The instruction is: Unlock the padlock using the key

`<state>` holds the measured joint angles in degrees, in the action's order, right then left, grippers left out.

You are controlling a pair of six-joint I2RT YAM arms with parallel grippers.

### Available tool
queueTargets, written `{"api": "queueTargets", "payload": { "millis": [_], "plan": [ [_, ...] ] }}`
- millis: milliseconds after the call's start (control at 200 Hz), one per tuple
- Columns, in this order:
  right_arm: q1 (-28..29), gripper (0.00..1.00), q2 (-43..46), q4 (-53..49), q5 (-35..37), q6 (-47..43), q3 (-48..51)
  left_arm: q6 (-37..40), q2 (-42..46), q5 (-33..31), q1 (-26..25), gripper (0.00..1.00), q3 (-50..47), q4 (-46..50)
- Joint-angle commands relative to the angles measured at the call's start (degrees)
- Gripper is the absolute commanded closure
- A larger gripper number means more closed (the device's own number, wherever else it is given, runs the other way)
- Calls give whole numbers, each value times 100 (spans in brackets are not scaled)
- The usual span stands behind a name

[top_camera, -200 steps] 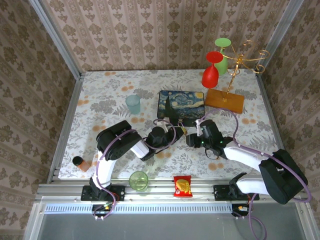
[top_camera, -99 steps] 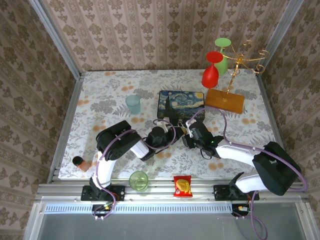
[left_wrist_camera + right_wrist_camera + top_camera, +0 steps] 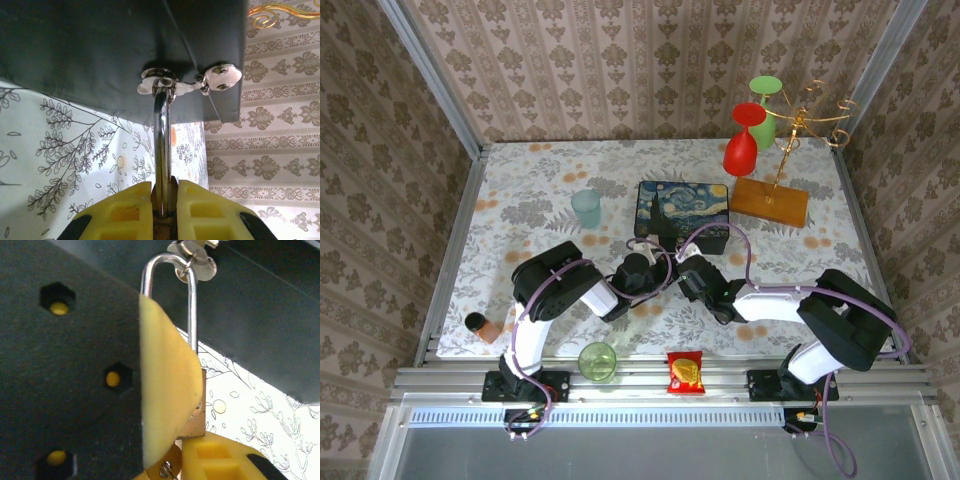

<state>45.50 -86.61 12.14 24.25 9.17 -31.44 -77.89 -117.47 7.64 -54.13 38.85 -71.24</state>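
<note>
The padlock's shackle stands free while both my grippers crowd the padlock body and key, so my left gripper should open and take the shackle (image 3: 161, 112) near the hasp.
The small brass padlock (image 3: 198, 415) hangs by its silvery shackle (image 3: 161, 145) from the metal hasp (image 3: 160, 82) on the front of the Starry Night box (image 3: 682, 205). My left gripper (image 3: 164, 189) is shut on the padlock body, and the shackle rises straight up between its yellow pads. In the top view this gripper (image 3: 655, 268) sits just left of the padlock (image 3: 677, 258). My right gripper (image 3: 687, 277) presses in from the right. Below the padlock body is the key (image 3: 172, 463), its brass bow and ring held between my right gripper's (image 3: 170, 469) yellow fingers (image 3: 220, 460). The left gripper's finger hides part of the padlock there.
A blue cup (image 3: 586, 208) stands behind the left arm. A green cup (image 3: 597, 360) and a red-yellow snack packet (image 3: 685, 372) lie at the near edge, and a brown bottle (image 3: 480, 326) at the near left. A wooden stand (image 3: 770, 200) with red (image 3: 742, 140) and green (image 3: 765, 100) glasses is at the back right.
My right gripper has moved left up to the padlock, and its jaws have narrowed around the key. The left gripper and padlock have stayed put.
</note>
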Motion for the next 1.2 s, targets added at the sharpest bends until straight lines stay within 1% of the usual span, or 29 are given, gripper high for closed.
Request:
{"api": "queueTargets", "payload": {
  "millis": [0,110,190,250,320,370,420,485,565,585,630,655,740,900,1020,1060,1125,1195],
  "plan": [
    [55,83,129,426,-101,76,-29,-126,211,140,-98,100,70,-275],
    [-52,88,221,472,-527,194,72,-112,222,131,-89,100,40,-288],
    [-356,89,314,751,-1307,548,305,-102,257,74,-89,100,-17,-322],
    [-677,88,419,1257,-2063,907,615,-49,293,78,-80,100,-24,-306],
    [-832,89,536,1526,-2429,1140,803,-3,312,98,-62,100,-22,-295],
    [-905,90,584,1523,-2623,1217,834,7,307,117,-41,95,-35,-294],
    [-1019,90,616,1590,-2868,1328,905,3,304,100,-24,83,-81,-300],
    [-1211,90,622,1665,-3274,1496,970,72,341,42,19,86,-195,-303],
    [-1429,91,572,1891,-3750,1717,1079,253,466,-52,68,85,-363,-262],
    [-1465,91,554,1947,-3809,1767,1114,293,504,-87,81,82,-409,-246],
    [-1503,91,512,2002,-3874,1831,1162,347,560,-152,117,71,-509,-232],
    [-1516,92,490,2003,-3862,1857,1174,396,580,-178,140,67,-546,-228],
    [-1586,93,370,2214,-3938,2023,1268,525,611,-219,195,61,-600,-103],
    [-1638,94,258,2520,-4079,2244,1368,716,515,-104,247,60,-438,225],
    [-1649,94,201,2505,-4225,2291,1347,1137,636,-7,245,57,-204,724],
    [-1676,94,176,2548,-4317,2357,1356,1339,735,18,241,56,-97,1026],
    [-1829,93,68,3034,-4619,2638,1517,1672,901,-11,224,53,113,1639],
    [-1962,93,-3,3249,-4813,2774,1586,1994,1009,-66,238,55,295,2187]
  ]
}}
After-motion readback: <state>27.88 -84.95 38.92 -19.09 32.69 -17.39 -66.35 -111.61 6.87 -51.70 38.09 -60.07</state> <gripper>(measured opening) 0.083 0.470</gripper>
